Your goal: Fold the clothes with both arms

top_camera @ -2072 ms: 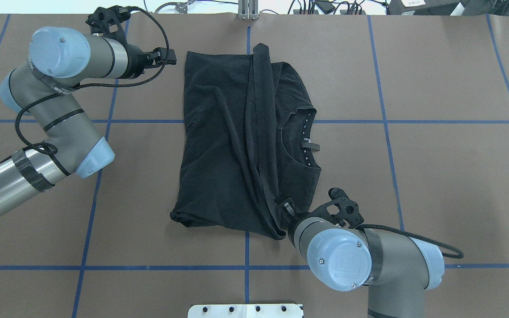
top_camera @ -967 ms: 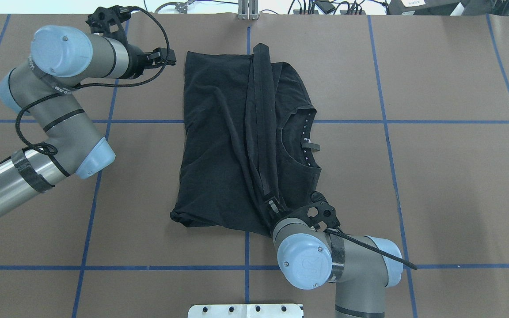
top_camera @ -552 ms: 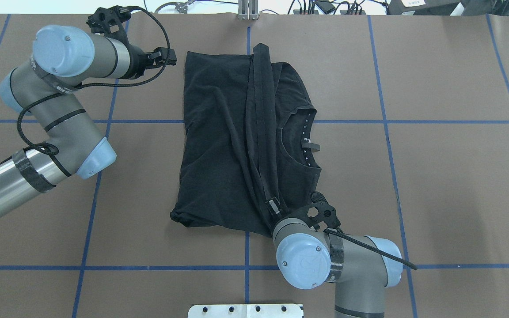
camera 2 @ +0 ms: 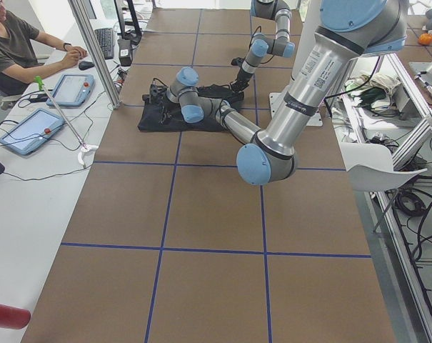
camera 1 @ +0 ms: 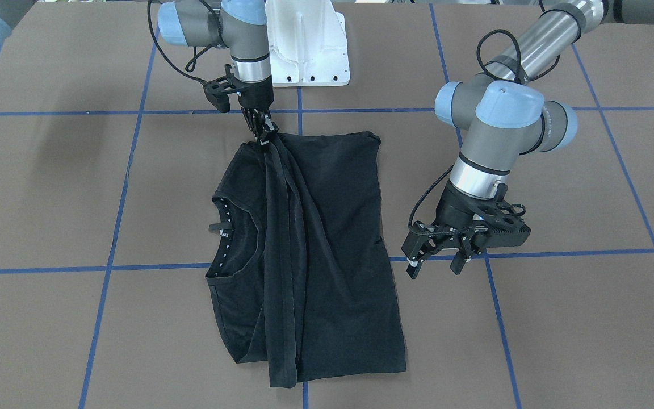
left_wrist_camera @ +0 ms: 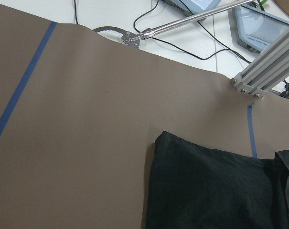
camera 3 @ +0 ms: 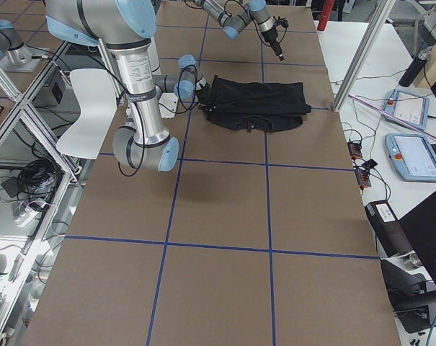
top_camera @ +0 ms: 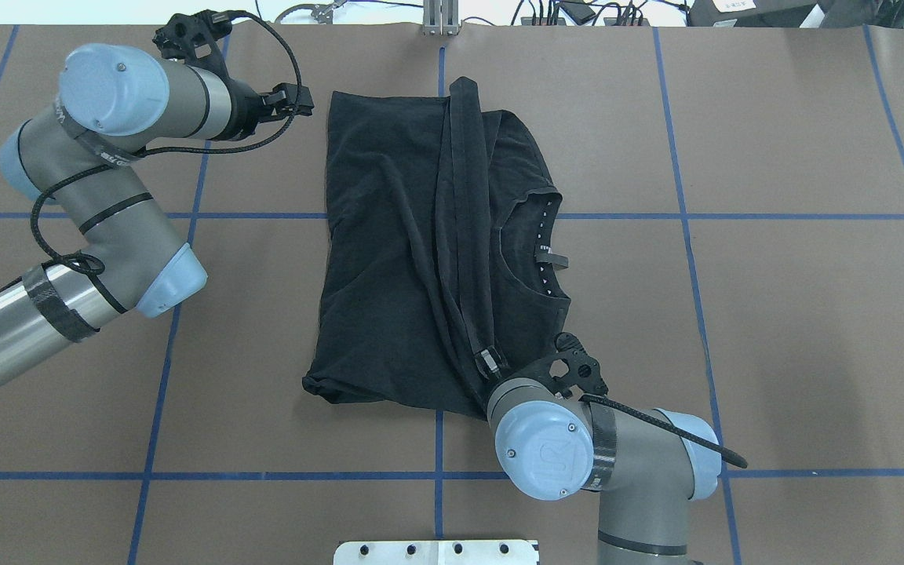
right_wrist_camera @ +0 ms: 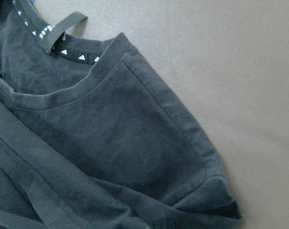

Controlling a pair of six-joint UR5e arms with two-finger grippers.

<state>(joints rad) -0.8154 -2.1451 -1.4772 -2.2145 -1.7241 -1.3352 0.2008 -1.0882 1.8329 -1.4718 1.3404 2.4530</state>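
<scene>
The robot's right gripper holds the end of the piece of cloth while the sleeve's corner sticks out past it, so it should open and pinch both layers together (camera 1: 252, 146) before folding.
The black T-shirt (top_camera: 421, 251) lies folded lengthwise on the brown table, collar (top_camera: 534, 251) facing up toward the right; its chest graphic is hidden. A long hem band (camera 1: 279, 244) runs across it. My right gripper (camera 1: 263, 133) is at the shirt's near edge, shut on the end of that band; it also shows in the overhead view (top_camera: 487, 362). My left gripper (camera 1: 435, 266) is open and empty, hovering just left of the shirt's far corner (top_camera: 299, 98). The left wrist view shows that corner (left_wrist_camera: 206, 191); the right wrist view shows the collar and sleeve (right_wrist_camera: 134, 143).
The white base pedestal (camera 1: 307, 51) stands at the near table edge. An aluminium post (top_camera: 440, 20) and cables sit at the far edge. Blue tape lines cross the brown table (top_camera: 774, 314). An operator with tablets (camera 2: 30, 43) sits beyond the far edge.
My right arm has swung left and its gripper has slid along the shirt's near edge onto the hem band, then barely shifted. The left arm has stayed almost still.
</scene>
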